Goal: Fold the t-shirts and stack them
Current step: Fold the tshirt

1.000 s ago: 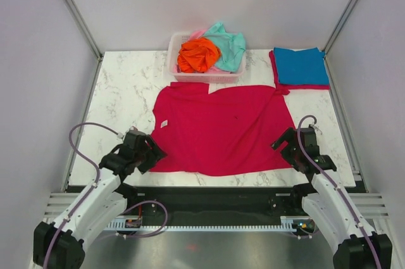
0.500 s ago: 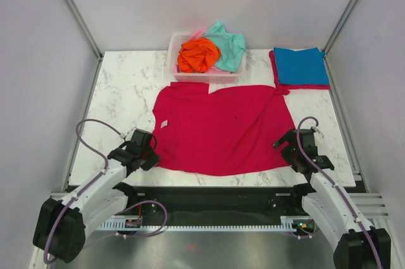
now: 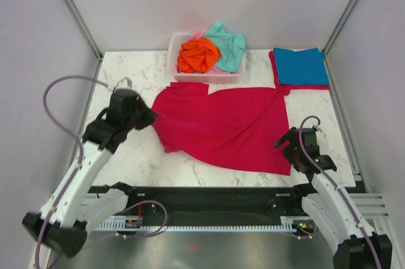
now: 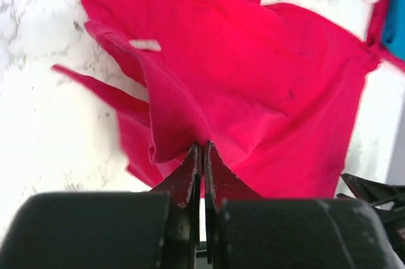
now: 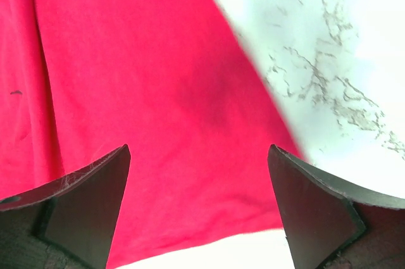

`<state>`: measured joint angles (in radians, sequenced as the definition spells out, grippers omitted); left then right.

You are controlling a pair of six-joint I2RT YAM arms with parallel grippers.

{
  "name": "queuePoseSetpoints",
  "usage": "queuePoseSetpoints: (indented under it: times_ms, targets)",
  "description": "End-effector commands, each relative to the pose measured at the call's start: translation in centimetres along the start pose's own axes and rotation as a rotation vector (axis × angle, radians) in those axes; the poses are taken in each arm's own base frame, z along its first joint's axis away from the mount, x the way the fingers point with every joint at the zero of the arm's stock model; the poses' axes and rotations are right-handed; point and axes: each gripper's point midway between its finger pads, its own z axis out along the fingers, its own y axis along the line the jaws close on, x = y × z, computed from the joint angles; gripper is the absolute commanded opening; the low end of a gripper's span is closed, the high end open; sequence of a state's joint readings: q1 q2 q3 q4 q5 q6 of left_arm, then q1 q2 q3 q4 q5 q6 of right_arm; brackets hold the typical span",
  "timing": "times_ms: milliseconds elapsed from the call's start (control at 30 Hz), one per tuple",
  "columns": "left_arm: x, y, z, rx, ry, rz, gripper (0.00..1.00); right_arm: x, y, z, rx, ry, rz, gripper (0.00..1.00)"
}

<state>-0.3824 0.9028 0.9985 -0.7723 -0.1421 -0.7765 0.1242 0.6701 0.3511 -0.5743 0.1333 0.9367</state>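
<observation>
I will close my right gripper on the spread crimson red t-shirt's near edge (image 3: 271, 171) (image 5: 215, 238), slightly in from the corner that is farthest from my left gripper.
A crimson red t-shirt (image 3: 228, 126) lies spread across the middle of the marble table, its left side bunched and pulled up. My left gripper (image 3: 150, 116) is shut on that left edge of the red t-shirt (image 4: 253, 73), and the cloth rises in a fold from between the pads (image 4: 187, 174). My right gripper (image 3: 286, 147) stands open just over the shirt's near right corner (image 5: 158, 123), with nothing between its fingers (image 5: 95, 187). At the back, orange (image 3: 197, 55), mint-teal (image 3: 229, 46) and pink t-shirts fill a basket. A folded blue t-shirt (image 3: 300, 65) lies on a folded red one at the back right.
The pink slatted basket (image 3: 204, 76) stands at the back centre, touching the red shirt's far edge. Grey walls with metal posts close in the table on three sides. A black rail runs along the near edge between the arm bases.
My left gripper has shut on the shirt's near left corner and carried it up and away from the front edge, dragging the left side into a bunch. The right gripper has hardly moved.
</observation>
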Motion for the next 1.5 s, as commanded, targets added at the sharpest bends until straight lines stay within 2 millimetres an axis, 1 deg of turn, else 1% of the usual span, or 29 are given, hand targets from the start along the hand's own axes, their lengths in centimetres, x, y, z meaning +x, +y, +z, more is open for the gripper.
queuePoseSetpoints:
  times_ms: [0, 33, 67, 100, 133, 200, 233, 267, 300, 333, 367, 400, 433, 467, 500, 567, 600, 667, 700, 767, 800, 833, 967, 1000, 1033, 1100, 1233, 1300, 1467]
  targets:
    - [0.6, 0.3, 7.4, -0.089, 0.205, 0.154, 0.02, -2.6, 2.6, 0.1, -0.020, -0.049, -0.016, 0.98]
    - [-1.5, -1.6, 8.8, -0.066, 0.203, 0.172, 0.02, -3.0, 3.3, 0.4, -0.012, -0.036, -0.025, 0.98]
    - [-1.6, -2.2, 10.5, -0.058, 0.260, 0.206, 0.05, -3.3, 3.9, 0.6, -0.019, -0.033, -0.038, 0.98]
    - [0.7, -0.4, 15.3, -0.134, 0.408, 0.210, 0.13, -3.6, 4.5, 0.7, -0.029, -0.032, -0.045, 0.98]
    - [-0.5, -1.9, 15.7, -0.125, 0.454, 0.216, 0.32, -4.0, 5.6, 0.6, -0.046, -0.015, -0.056, 0.98]
    - [0.4, -2.0, 17.6, -0.138, 0.543, 0.239, 0.46, -4.4, 6.4, 0.4, -0.063, -0.010, -0.086, 0.98]
    - [0.2, -2.2, 17.3, -0.132, 0.520, 0.245, 0.48, -4.8, 7.1, -0.1, -0.084, -0.020, -0.094, 0.98]
    - [-0.7, -1.8, 17.2, -0.160, 0.462, 0.241, 0.52, -4.9, 7.1, -0.4, -0.090, -0.023, -0.103, 0.98]
    - [0.2, -0.4, 16.8, -0.185, 0.464, 0.235, 0.58, -4.9, 7.1, -0.6, -0.095, -0.029, -0.115, 0.98]
    - [-1.3, -1.1, 15.0, -0.150, 0.387, 0.230, 0.61, -5.1, 6.9, -1.0, -0.101, -0.045, -0.117, 0.98]
    - [-2.3, -0.8, 15.0, -0.155, 0.322, 0.220, 0.63, -5.1, 6.7, -1.1, -0.101, -0.051, -0.122, 0.98]
    - [-1.8, 1.0, 14.5, -0.188, 0.316, 0.204, 0.65, -4.8, 6.4, -1.0, -0.098, -0.048, -0.132, 0.98]
    - [-2.8, 1.4, 13.5, -0.191, 0.263, 0.191, 0.65, -4.7, 6.4, -1.1, -0.105, -0.046, -0.134, 0.98]
    - [-3.6, 1.7, 13.5, -0.179, 0.217, 0.166, 0.65, -4.5, 6.2, -1.0, -0.105, -0.040, -0.137, 0.98]
    - [-2.8, 3.7, 13.7, -0.198, 0.226, 0.133, 0.62, -4.1, 6.0, -0.8, -0.103, -0.026, -0.142, 0.98]
    - [-2.6, 4.0, 13.3, -0.167, 0.216, 0.090, 0.54, -3.8, 5.7, -0.6, -0.098, -0.015, -0.148, 0.98]
    - [-1.8, 4.7, 13.5, -0.171, 0.224, 0.077, 0.49, -3.5, 5.5, -0.5, -0.094, -0.007, -0.154, 0.98]
    - [-0.8, 4.7, 13.4, -0.146, 0.232, 0.050, 0.47, -3.4, 5.3, -0.4, -0.095, -0.008, -0.158, 0.98]
    - [0.6, 5.4, 13.7, -0.145, 0.250, 0.037, 0.46, -3.2, 5.1, -0.3, -0.090, -0.004, -0.160, 0.98]
    - [2.0, 5.6, 13.7, -0.122, 0.266, -0.003, 0.46, -3.1, 5.0, -0.4, -0.095, -0.004, -0.165, 0.98]
    - [3.3, 6.3, 14.0, -0.115, 0.275, -0.016, 0.48, -3.1, 5.0, -0.4, -0.094, -0.002, -0.165, 0.98]
    - [4.1, 6.2, 14.2, -0.094, 0.283, -0.035, 0.50, -2.9, 5.0, -0.4, -0.097, 0.006, -0.173, 0.98]
    - [6.0, 5.6, 15.1, 0.031, 0.267, -0.059, 0.57, -2.5, 5.1, -0.2, -0.115, 0.021, -0.203, 0.98]
    - [7.0, 6.2, 15.3, 0.028, 0.278, -0.066, 0.60, -2.4, 5.1, -0.1, -0.119, 0.025, -0.208, 0.98]
    - [6.6, 5.9, 15.6, 0.049, 0.249, -0.066, 0.61, -2.3, 5.2, -0.1, -0.126, 0.030, -0.212, 0.98]
    - [7.3, 6.4, 16.0, 0.045, 0.253, -0.080, 0.64, -2.0, 5.4, -0.1, -0.151, 0.036, -0.217, 0.98]
    - [7.7, 7.0, 17.0, 0.039, 0.236, -0.090, 0.64, -2.0, 5.4, 0.1, -0.160, 0.026, -0.216, 0.98]
    - [7.3, 7.2, 17.6, 0.032, 0.208, -0.089, 0.64, -2.0, 5.4, 0.2, -0.159, 0.027, -0.213, 0.98]
    - [7.7, 7.9, 19.2, 0.010, 0.202, -0.099, 0.58, -2.1, 5.6, 0.5, -0.157, 0.028, -0.227, 0.98]
